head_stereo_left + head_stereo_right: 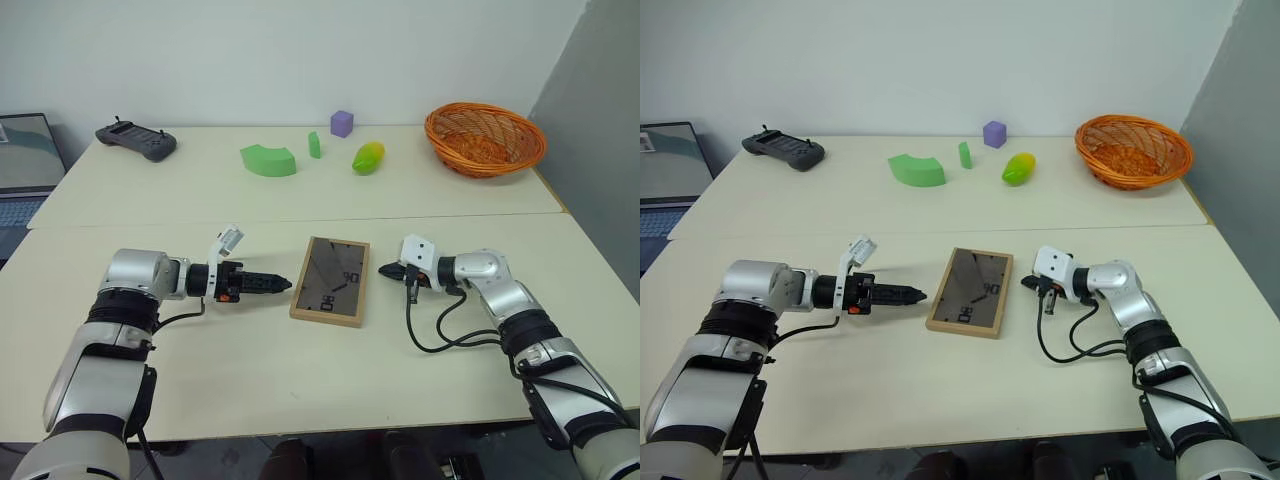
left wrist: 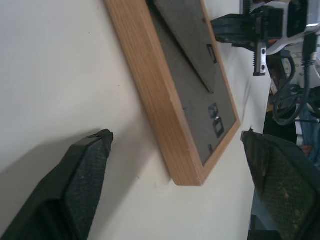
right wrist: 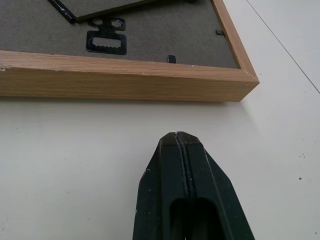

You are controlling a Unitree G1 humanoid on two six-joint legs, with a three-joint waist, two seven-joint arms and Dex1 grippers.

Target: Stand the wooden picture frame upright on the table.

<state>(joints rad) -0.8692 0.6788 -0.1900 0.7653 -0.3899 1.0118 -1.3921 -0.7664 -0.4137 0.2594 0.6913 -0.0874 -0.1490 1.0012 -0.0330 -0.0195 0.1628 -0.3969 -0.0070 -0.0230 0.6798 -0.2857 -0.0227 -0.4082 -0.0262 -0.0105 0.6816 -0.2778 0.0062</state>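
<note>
I will use my left gripper to hold the picture frame's long side [image 1: 301, 281], since the stand flap is flat against the frame's back, before my right gripper opens that flap.
The wooden picture frame [image 1: 330, 282] lies flat on the table [image 1: 300, 390] in the middle, with its dark back panel and stand flap facing up. My left gripper [image 1: 283, 284] points at the frame's left edge from just beside it. In the left wrist view its fingers [image 2: 85, 175] stand wide apart and open, with the frame's near corner [image 2: 187, 172] between them and nothing held. My right gripper [image 1: 386, 270] is shut and empty, its tip a short gap from the frame's right edge. The right wrist view shows the closed tip [image 3: 177, 137] just short of the wood border [image 3: 125, 77].
On the far half of the table, beyond the seam [image 1: 150, 222], stand an orange wicker basket [image 1: 485, 138], a purple cube [image 1: 342, 123], a green arch block [image 1: 268, 160], a small green block [image 1: 314, 146], a green-yellow fruit [image 1: 368, 157] and a black controller [image 1: 137, 140]. A laptop [image 1: 25, 160] sits off the left edge.
</note>
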